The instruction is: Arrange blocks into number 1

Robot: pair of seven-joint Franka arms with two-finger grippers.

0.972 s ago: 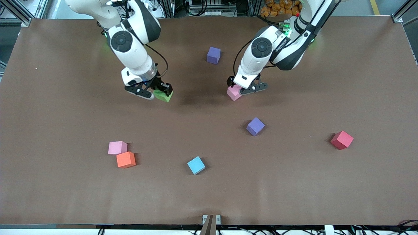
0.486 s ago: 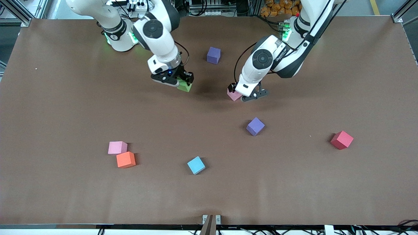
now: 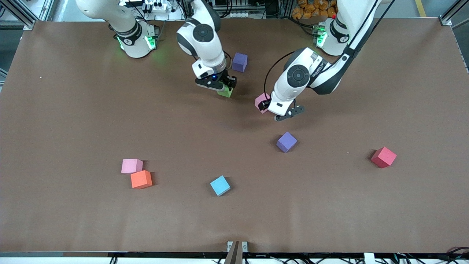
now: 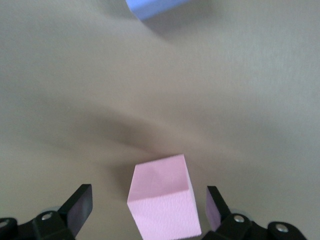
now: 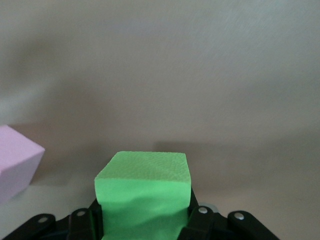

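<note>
Next, I lower my left gripper to bring its open fingers to the opposite sides (image 3: 261, 101) (image 4: 165, 202) of the pink block that still lies below them.
My right gripper (image 3: 222, 87) is shut on the green block (image 3: 225, 92) (image 5: 142, 175), low over the table beside a purple block (image 3: 239, 62). My left gripper (image 3: 276, 110) (image 4: 148, 197) is open above a pink block (image 3: 260, 101) (image 4: 162, 197). There is a gap between the block and each finger, and the block rests on the table. That pink block also shows at the edge of the right wrist view (image 5: 15, 160). A second purple block (image 3: 286, 142) lies nearer the front camera. A second pink block (image 3: 131, 165) lies toward the right arm's end.
An orange cube (image 3: 141, 179) touches the second pink block. A light-blue cube (image 3: 220, 185) lies near the middle front. A red cube (image 3: 383, 157) sits toward the left arm's end. A purple block (image 4: 155, 6) shows at the edge of the left wrist view.
My right arm has carried the green block from the right arm's side toward the table's middle, up beside the purple block. My left gripper has come down a little; the pink block stayed put.
</note>
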